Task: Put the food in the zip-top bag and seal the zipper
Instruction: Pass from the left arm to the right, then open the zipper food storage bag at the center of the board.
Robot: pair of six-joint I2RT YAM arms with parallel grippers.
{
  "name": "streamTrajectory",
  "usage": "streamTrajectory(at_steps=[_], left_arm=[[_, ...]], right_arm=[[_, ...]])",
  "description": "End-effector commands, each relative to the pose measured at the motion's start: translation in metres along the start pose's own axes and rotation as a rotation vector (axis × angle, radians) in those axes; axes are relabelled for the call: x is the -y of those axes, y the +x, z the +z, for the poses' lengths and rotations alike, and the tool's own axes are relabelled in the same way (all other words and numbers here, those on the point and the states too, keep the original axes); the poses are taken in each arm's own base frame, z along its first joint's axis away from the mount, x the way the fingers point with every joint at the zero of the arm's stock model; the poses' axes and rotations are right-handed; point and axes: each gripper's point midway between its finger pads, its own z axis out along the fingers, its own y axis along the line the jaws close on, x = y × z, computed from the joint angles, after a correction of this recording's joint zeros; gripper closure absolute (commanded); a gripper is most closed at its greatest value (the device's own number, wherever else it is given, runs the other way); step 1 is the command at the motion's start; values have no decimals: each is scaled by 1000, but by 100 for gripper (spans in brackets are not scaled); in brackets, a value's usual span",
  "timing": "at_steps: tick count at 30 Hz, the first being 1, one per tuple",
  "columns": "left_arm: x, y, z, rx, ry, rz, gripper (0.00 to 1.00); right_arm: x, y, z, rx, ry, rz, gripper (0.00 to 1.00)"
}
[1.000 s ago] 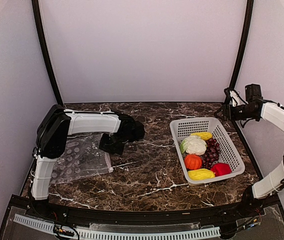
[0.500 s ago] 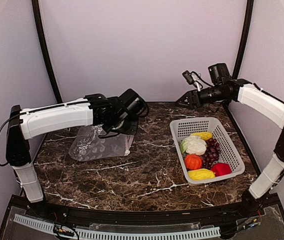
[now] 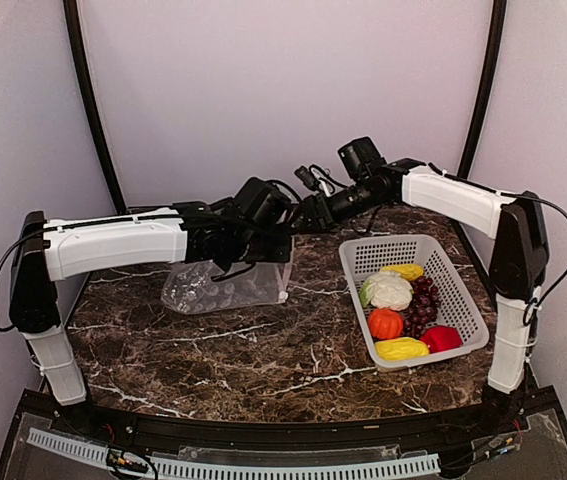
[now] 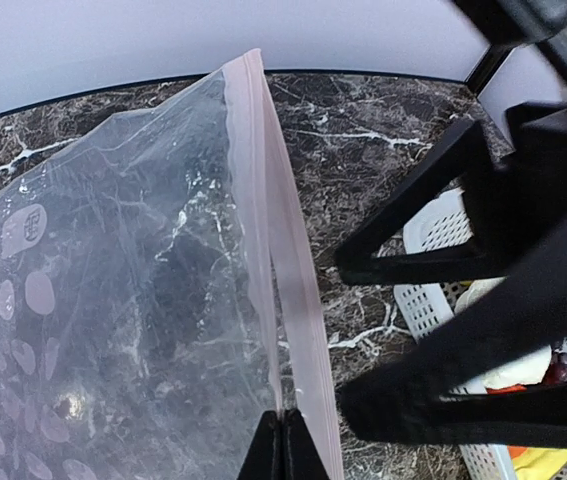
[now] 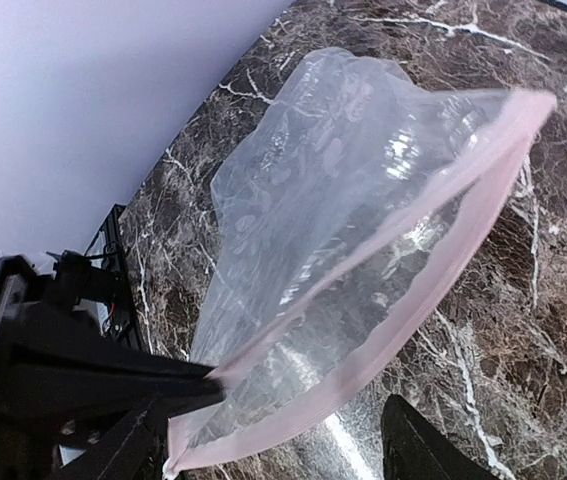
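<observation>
The bag's opening is a narrow gap, so my right gripper will take the loose zipper edge (image 4: 307,318) and pull it away while my left gripper regrips the other.
The clear zip-top bag (image 3: 223,288) with pale spots hangs with its lower part on the table at back centre. My left gripper (image 3: 269,250) is shut on one lip of the pink zipper (image 4: 283,250), (image 5: 443,270) and holds the mouth open toward the right. The left gripper's pinch shows in its wrist view (image 4: 283,442). My right gripper (image 3: 299,222) is open and empty, its fingers spread beside the bag mouth (image 4: 345,335), (image 5: 283,440). The food lies in the white basket (image 3: 358,262): cauliflower (image 3: 390,290), pumpkin (image 3: 385,323), red pepper (image 3: 442,338), two yellow pieces (image 3: 401,348), grapes (image 3: 423,305).
The basket stands on the right half of the dark marble table (image 3: 263,350). Black frame posts (image 3: 88,100) rise at both back corners, with pale walls behind. The left arm spans the table's left back part, and the right arm reaches over the basket's far side.
The left gripper has lifted the bag from the left and carried it rightward to back centre. The right arm has swung from the right wall leftward to the bag's mouth.
</observation>
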Motion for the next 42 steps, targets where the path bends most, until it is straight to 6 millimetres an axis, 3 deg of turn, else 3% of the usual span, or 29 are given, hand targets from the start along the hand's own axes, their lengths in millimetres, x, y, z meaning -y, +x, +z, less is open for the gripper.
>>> streamTrajectory(at_steps=[1, 4, 6, 8, 11, 13, 15, 17, 19, 30, 37, 42], left_arm=[[5, -32, -30, 92, 61, -43, 99], [2, -32, -33, 94, 56, -38, 99], [2, -32, -35, 92, 56, -36, 99], [1, -31, -36, 90, 53, -35, 99], [-9, -26, -34, 71, 6, -47, 99], [-14, -24, -30, 56, -11, -65, 88], [-15, -22, -26, 42, -8, -83, 63], [-9, -23, -22, 33, 14, -87, 48], [1, -25, -20, 23, 50, -84, 42], [40, -41, -20, 27, 210, -70, 31], [19, -32, -7, 5, 65, -69, 36], [24, -30, 2, -4, 67, -44, 37]], right_arm=[[27, 4, 21, -34, 41, 127, 31], [37, 6, 30, -41, 48, 153, 38], [38, 5, 34, -42, 34, 157, 49], [36, 2, 36, -40, 19, 152, 65], [29, -4, 30, -20, 6, 137, 100], [23, -7, 25, 3, 5, 131, 100], [20, -9, 18, 26, 23, 130, 100], [19, -10, 14, 41, 62, 134, 100], [19, -11, 11, 50, 111, 125, 100], [21, -21, -5, 115, 323, 109, 100], [8, -29, -18, 149, 331, 91, 100], [6, -30, -23, 166, 342, 106, 100]])
